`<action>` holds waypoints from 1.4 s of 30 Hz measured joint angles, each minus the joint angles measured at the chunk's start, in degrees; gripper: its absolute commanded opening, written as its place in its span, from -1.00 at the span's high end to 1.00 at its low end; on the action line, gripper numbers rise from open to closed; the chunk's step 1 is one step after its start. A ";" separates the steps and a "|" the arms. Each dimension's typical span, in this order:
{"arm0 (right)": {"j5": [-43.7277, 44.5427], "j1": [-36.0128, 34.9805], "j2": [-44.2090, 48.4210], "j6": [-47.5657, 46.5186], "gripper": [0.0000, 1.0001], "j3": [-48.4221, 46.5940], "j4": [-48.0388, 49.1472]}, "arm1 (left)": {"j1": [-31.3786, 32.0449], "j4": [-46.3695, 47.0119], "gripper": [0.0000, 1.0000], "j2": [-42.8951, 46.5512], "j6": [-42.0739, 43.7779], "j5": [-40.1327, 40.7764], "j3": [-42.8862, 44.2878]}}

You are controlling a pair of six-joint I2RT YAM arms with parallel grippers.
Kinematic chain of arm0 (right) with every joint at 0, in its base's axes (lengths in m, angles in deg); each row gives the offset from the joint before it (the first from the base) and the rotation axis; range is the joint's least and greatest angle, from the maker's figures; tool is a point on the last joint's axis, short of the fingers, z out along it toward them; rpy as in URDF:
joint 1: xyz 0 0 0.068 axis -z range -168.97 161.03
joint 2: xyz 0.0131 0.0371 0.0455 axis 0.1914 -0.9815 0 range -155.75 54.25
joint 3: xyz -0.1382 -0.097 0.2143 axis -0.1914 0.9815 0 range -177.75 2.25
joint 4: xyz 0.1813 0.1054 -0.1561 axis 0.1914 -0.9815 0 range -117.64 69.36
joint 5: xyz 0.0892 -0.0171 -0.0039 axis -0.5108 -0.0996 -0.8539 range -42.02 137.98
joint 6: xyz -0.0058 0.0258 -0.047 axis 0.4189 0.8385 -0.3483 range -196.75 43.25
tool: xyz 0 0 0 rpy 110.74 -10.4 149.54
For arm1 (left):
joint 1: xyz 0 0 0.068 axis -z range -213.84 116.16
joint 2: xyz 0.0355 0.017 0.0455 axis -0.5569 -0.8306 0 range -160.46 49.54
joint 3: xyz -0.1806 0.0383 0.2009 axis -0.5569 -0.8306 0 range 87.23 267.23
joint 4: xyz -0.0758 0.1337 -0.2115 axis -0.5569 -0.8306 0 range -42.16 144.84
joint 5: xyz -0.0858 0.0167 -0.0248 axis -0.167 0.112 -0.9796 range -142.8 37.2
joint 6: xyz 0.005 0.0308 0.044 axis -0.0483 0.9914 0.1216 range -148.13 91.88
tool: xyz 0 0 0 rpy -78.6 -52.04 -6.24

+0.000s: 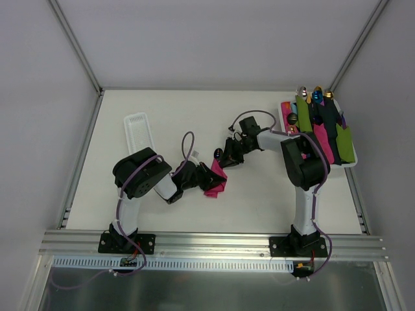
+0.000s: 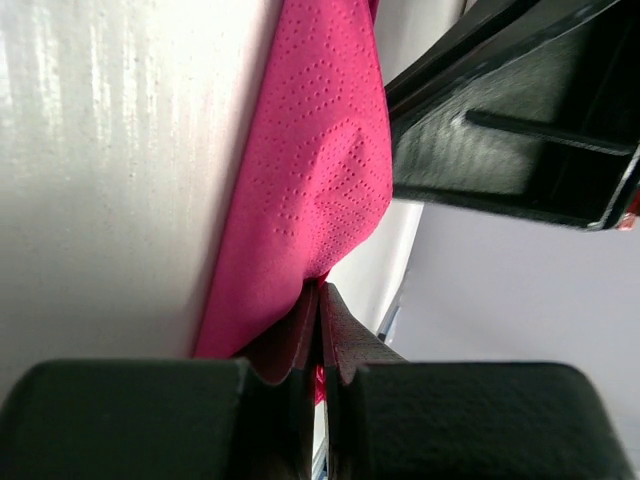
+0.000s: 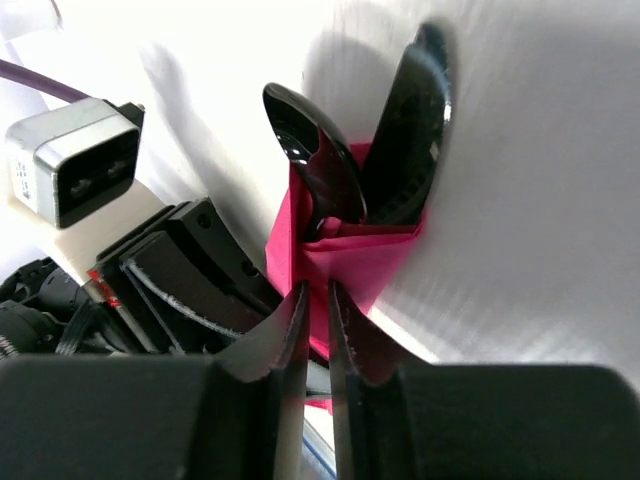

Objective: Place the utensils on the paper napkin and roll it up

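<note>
The napkin is pinched by my left gripper close beside my right gripper and its near end is loose, so my left gripper should open and grab that near end (image 1: 213,193).
The paper napkin (image 1: 215,186) is magenta-pink and lies folded into a bundle on the table between my two grippers. My left gripper (image 1: 205,176) is shut on its near edge; in the left wrist view the pads (image 2: 345,330) pinch the pink paper (image 2: 320,170). The utensils are black: a spoon (image 3: 305,150) and a flat piece (image 3: 410,125) stick out of the open end of the pink wrap (image 3: 350,255). My right gripper (image 3: 317,300) stands at that end with a narrow gap between its fingers, the napkin's corner just beyond the tips. The top view shows it (image 1: 224,161) right above the bundle.
A narrow white ridged tray (image 1: 138,133) lies at the back left. A white tray (image 1: 345,164) at the back right holds several rolled napkins (image 1: 305,110) in green, black and pink. Aluminium rails run along the table's sides.
</note>
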 measured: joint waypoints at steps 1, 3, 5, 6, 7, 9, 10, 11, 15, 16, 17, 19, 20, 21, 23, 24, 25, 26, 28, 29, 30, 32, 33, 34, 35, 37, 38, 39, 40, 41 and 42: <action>0.52 0.17 0.00 -0.61 0.67 -0.79 -1.05 | 0.00 0.22 1.00 -0.17 -0.33 0.00 -0.02; 1.01 0.85 0.00 -1.46 0.67 -3.28 -4.13 | 0.00 0.57 1.00 -0.50 -1.01 0.04 0.00; 1.09 1.86 0.00 -1.99 0.67 -5.81 -5.84 | 0.00 0.68 1.00 -0.57 -1.22 0.11 0.00; 1.11 2.19 0.00 -2.16 0.69 -6.84 -6.32 | 0.00 0.61 1.00 -0.57 -1.25 0.11 0.00; 1.11 2.93 0.04 -2.34 0.70 -7.67 -6.56 | 0.00 0.46 1.00 -0.57 -1.25 0.11 0.02; 1.09 3.67 0.15 -2.58 0.72 -8.48 -6.84 | 0.00 0.37 1.00 -0.57 -1.25 0.11 0.09; 1.07 4.07 0.33 -2.62 0.73 -8.57 -6.93 | 0.00 0.31 1.00 -0.59 -1.25 0.11 0.20; 0.90 4.33 0.52 -2.67 0.73 -8.57 -7.02 | 0.00 0.20 1.00 -0.61 -1.25 0.09 0.31; -0.09 4.04 1.66 -2.60 0.73 -8.33 -7.04 | 0.20 -0.33 0.95 -0.85 -1.22 0.09 1.01; -0.42 3.72 2.08 -2.60 0.73 -8.02 -6.95 | 0.26 -0.50 0.94 -0.85 -1.20 0.13 1.16; -0.74 3.34 2.60 -2.60 0.73 -7.56 -6.71 | 0.28 -0.74 0.92 -0.85 -1.18 0.11 1.31; -1.18 2.54 3.39 -2.58 0.74 -6.51 -6.38 | 0.31 -0.96 0.88 -0.85 -1.16 0.11 1.46; -1.36 2.03 3.67 -2.60 0.74 -5.90 -6.16 | 0.33 -1.07 0.87 -0.85 -1.14 0.11 1.53; -1.46 1.60 3.74 -2.60 0.75 -5.40 -5.99 | 0.33 -1.14 0.85 -0.85 -1.09 0.11 1.60; -1.46 0.87 3.69 -2.60 0.76 -4.35 -5.84 | 0.33 -1.29 0.83 -0.85 -1.07 0.09 1.73; -1.44 0.50 3.67 -2.60 0.78 -3.85 -5.88 | 0.33 -1.33 0.82 -0.85 -1.05 0.07 1.79; -1.44 0.24 3.61 -2.60 0.78 -3.45 -5.88 | 0.33 -1.38 0.81 -0.85 -1.05 0.07 1.86; -1.44 0.07 3.34 -2.60 0.79 -3.30 -5.88 | 0.33 -1.38 0.81 -0.85 -1.05 0.04 1.86; -1.42 0.00 2.49 -2.62 0.81 -3.30 -5.35 | 0.33 -1.51 0.81 -0.79 -1.01 0.04 1.90; -1.40 0.02 1.92 -2.62 0.81 -3.30 -5.18 | 0.35 -1.51 0.80 -0.79 -1.01 0.04 1.90; -1.27 0.02 1.29 -2.64 0.81 -3.30 -5.03 | 0.33 -1.53 0.80 -0.76 -0.98 0.04 1.90; -0.74 0.00 0.04 -2.84 0.81 -3.30 -4.90 | 0.35 -1.84 0.79 -0.63 -0.81 0.04 1.97; -0.44 0.00 -0.44 -2.99 0.81 -3.30 -4.90 | 0.35 -1.95 0.78 -0.57 -0.74 0.04 1.99; -0.11 0.00 -0.98 -3.21 0.82 -3.30 -4.90 | 0.35 -2.21 0.78 -0.46 -0.61 0.02 2.08; 0.13 -0.02 -1.60 -3.41 0.82 -3.30 -4.92 | 0.35 -2.58 0.77 -0.33 -0.39 0.02 2.19; -0.24 0.04 -1.97 -3.61 0.83 -3.30 -4.92 | 0.37 -3.50 0.74 0.07 0.13 -0.02 2.43; -0.17 0.04 -1.97 -3.80 0.83 -3.32 -4.94 | 0.39 -3.96 0.71 0.28 0.61 -0.04 2.56; -0.13 -0.02 -1.97 -4.09 0.84 -3.39 -4.98 | 0.44 -4.48 0.64 0.55 1.03 -0.07 2.69; -0.07 -0.04 -1.97 -4.35 0.83 -3.50 -5.18 | 0.55 -5.11 0.60 0.92 1.57 -0.07 2.91; 0.07 -0.09 -1.97 -4.59 0.84 -3.56 -5.35 | 0.70 -5.68 0.54 1.38 2.32 0.00 3.10; 0.28 -0.17 -1.97 -4.92 0.84 -3.76 -5.60 | 0.79 -6.45 0.46 1.86 2.97 0.04 3.28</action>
